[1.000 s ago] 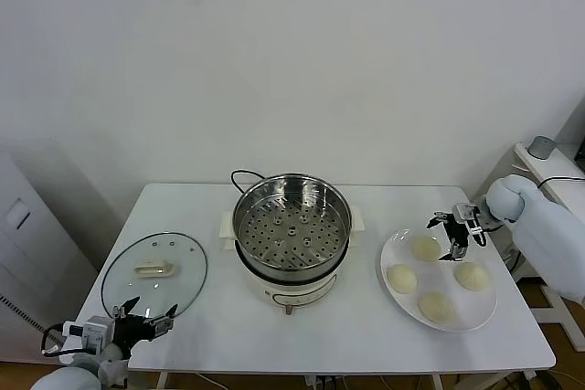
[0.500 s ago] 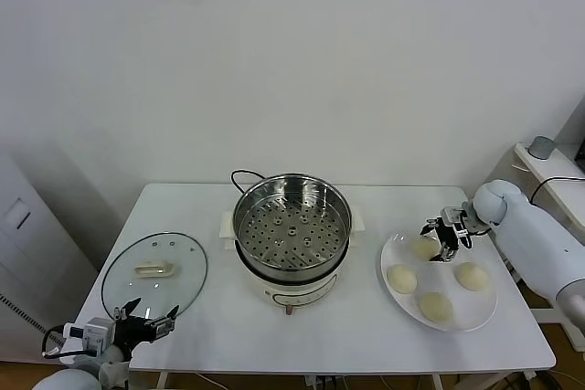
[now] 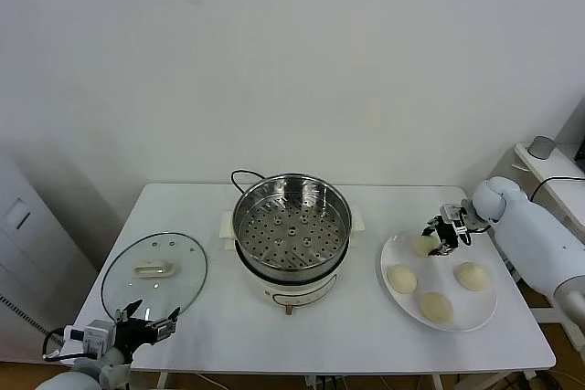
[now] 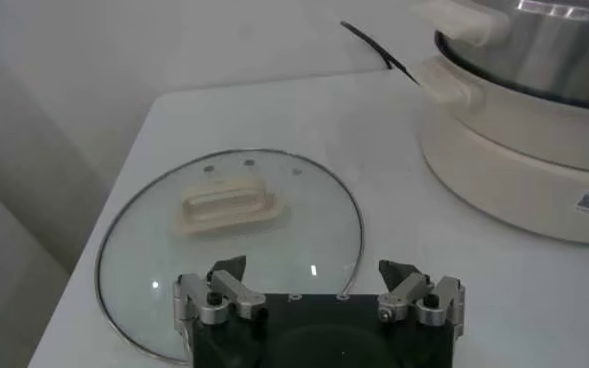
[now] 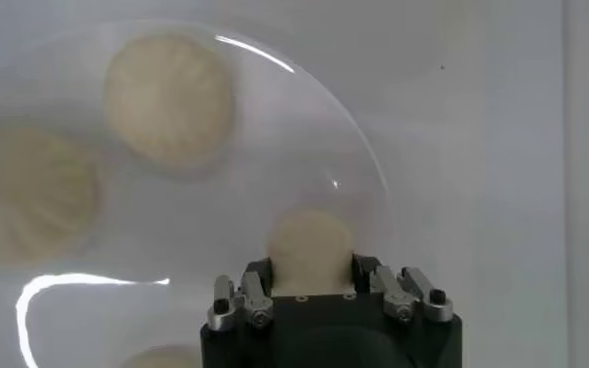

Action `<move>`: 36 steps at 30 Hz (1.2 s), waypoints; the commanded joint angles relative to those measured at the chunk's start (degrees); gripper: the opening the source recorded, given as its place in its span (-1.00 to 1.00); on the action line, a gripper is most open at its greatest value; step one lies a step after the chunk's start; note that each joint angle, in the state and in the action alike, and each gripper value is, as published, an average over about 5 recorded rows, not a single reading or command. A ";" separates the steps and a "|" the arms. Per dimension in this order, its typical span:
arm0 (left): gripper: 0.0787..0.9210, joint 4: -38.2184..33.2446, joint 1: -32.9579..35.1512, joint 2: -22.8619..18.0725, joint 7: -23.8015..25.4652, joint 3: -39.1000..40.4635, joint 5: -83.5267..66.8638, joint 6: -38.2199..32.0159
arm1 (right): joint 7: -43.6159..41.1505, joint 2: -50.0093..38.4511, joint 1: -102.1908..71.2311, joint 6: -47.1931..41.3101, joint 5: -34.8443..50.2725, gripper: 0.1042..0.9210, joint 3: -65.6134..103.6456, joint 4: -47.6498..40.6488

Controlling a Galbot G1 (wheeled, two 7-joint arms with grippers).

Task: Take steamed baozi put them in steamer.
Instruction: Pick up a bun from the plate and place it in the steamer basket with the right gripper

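Next, my right gripper lets go of the baozi on the far half of the shiny steamer's holed bottom (image 3: 292,206).
Four pale baozi lie on a white plate (image 3: 478,315) at the right: one at the far edge (image 3: 422,246), and three others (image 3: 401,278) (image 3: 471,275) (image 3: 437,306). My right gripper (image 3: 445,236) is down on the far one. In the right wrist view my right gripper (image 5: 311,272) has its fingers against both sides of that baozi (image 5: 309,243), which rests on the plate (image 5: 274,150). The shiny steamer (image 3: 291,226) stands empty at the table's middle. My left gripper (image 3: 146,326) is open and empty at the front left.
A round glass lid (image 3: 154,271) lies flat at the left, just beyond the left gripper (image 4: 319,280); it also shows in the left wrist view (image 4: 229,235). The steamer's white base (image 4: 534,150) and black cord (image 3: 242,175) are near it.
My right gripper has come in from the right and lowered over the far baozi, its fingers now against the bun's sides. The left arm has not moved.
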 commanded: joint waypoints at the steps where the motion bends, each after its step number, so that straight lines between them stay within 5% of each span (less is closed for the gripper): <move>1: 0.77 -0.16 0.16 -0.04 -0.10 -0.09 0.06 0.12 | -1.41 -6.32 7.97 -1.18 10.19 -0.03 -10.36 11.10; 8: 0.77 -0.41 0.50 0.13 -0.18 -0.27 0.07 0.25 | -5.94 -9.34 24.63 4.42 20.16 -0.03 -22.00 19.60; 16: 0.77 -0.67 0.53 0.28 -0.21 -0.09 0.13 0.53 | -7.12 -1.14 37.18 16.12 23.27 -0.01 -28.20 19.63; 26: 0.77 -0.92 0.38 0.36 -0.22 -0.01 0.12 0.59 | -5.53 10.60 36.49 34.90 13.99 -0.01 -26.10 16.31; 36: 0.77 -1.00 0.21 0.32 -0.20 0.24 0.12 0.64 | 0.18 16.12 31.20 36.43 0.57 -0.01 -23.59 19.38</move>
